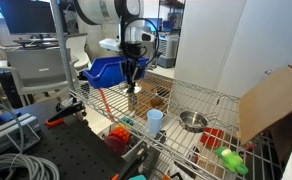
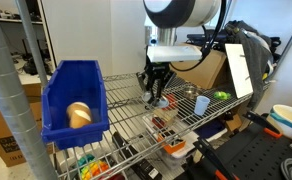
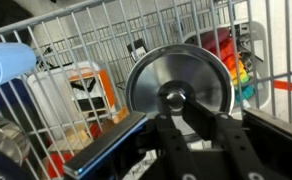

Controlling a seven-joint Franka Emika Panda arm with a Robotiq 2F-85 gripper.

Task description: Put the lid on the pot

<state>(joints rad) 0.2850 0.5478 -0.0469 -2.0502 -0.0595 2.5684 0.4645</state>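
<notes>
The robot's gripper needs to release the lid on the open rim of the shiny steel pot [image 1: 193, 118] [image 3: 0, 148], beyond the light blue cup.
The lid [image 3: 181, 68] is a round flat silvery disc with a small knob at its centre. In the wrist view it fills the middle of the picture, right under my gripper [image 3: 173, 100], whose black fingers close in on the knob. In both exterior views the gripper [image 1: 133, 86] [image 2: 157, 92] hangs low over the wire rack beside the blue bin, and the lid shows below the fingers. The pot [image 1: 193, 121], a shallow shiny steel bowl, stands open on the rack apart from the gripper, beyond the light blue cup.
A light blue cup [image 1: 155, 120] [image 3: 6, 62] stands between gripper and pot. A big blue bin [image 1: 104, 70] [image 2: 71, 100] holds a brownish round object. A cardboard sheet [image 1: 271, 100] leans behind the pot. A green toy [image 1: 231, 160] lies on the rack near the pot, and an orange-white box [image 3: 81, 85] lies below.
</notes>
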